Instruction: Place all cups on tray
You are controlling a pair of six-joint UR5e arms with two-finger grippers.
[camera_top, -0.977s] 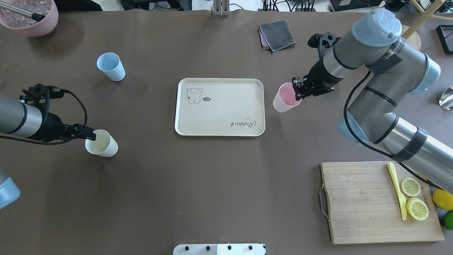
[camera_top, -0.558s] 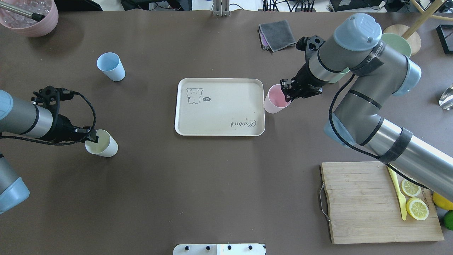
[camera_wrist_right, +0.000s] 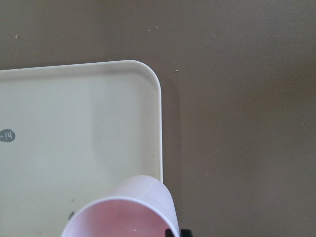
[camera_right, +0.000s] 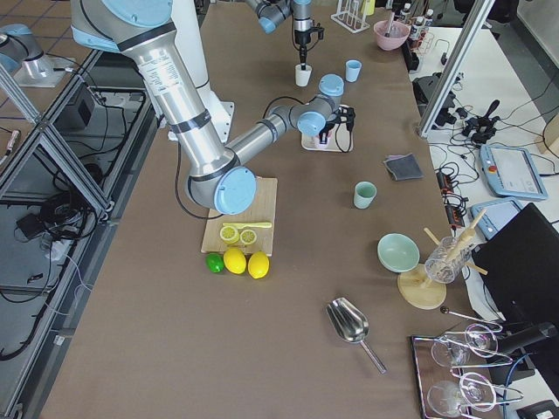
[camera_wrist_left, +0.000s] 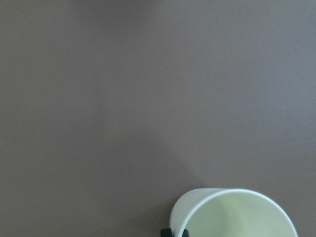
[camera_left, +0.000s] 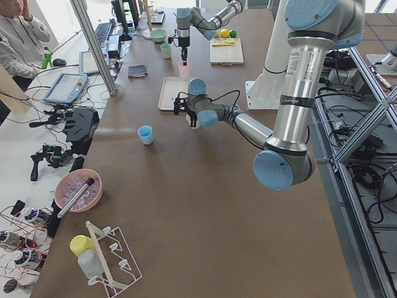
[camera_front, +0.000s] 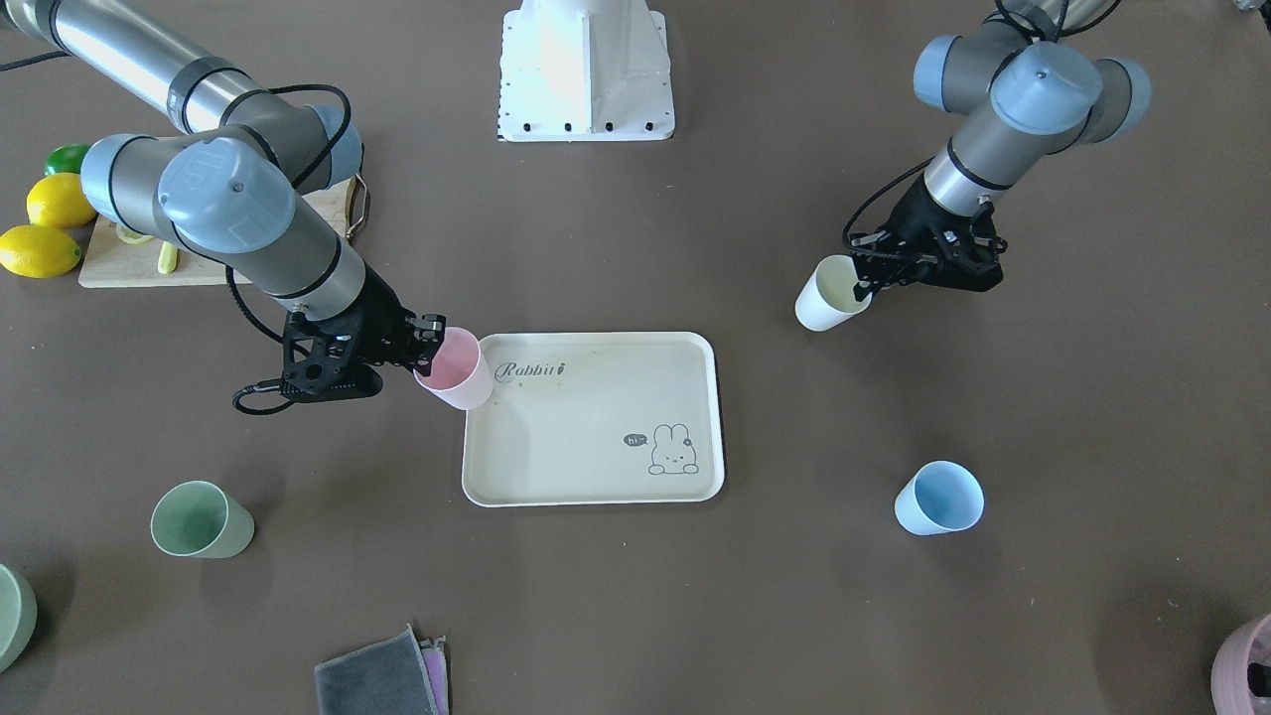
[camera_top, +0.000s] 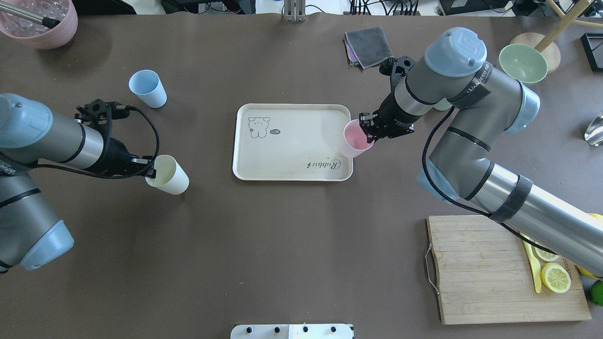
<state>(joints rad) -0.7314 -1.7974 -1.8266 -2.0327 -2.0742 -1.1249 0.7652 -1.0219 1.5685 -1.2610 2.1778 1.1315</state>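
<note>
The robot's left gripper should set the cream-white cup down on the tray [camera_front: 657, 369] between the rabbit drawing and the tray's near edge.
My right gripper [camera_top: 370, 133] is shut on the rim of the pink cup [camera_top: 354, 140] and holds it over the right edge of the cream Rabbit tray [camera_top: 292, 155]. The right wrist view shows the pink cup [camera_wrist_right: 123, 212] above the tray's corner [camera_wrist_right: 148, 98]. My left gripper [camera_top: 150, 172] is shut on the rim of the cream-white cup [camera_top: 170, 176], well left of the tray. The cream-white cup also shows in the left wrist view [camera_wrist_left: 232, 215]. The light blue cup [camera_top: 148, 88] stands at the far left. The sage green cup [camera_front: 201, 519] stands beyond my right arm.
A wooden cutting board [camera_top: 485, 278] with lemon halves and a yellow knife lies at the near right. A grey cloth [camera_top: 370, 46] lies behind the tray. A pale green bowl [camera_top: 523, 63] is at the far right and a pink bowl [camera_top: 42, 23] at the far left.
My right gripper carried the pink cup left to the tray's right edge. My left gripper carried the cream-white cup right, toward the tray.
</note>
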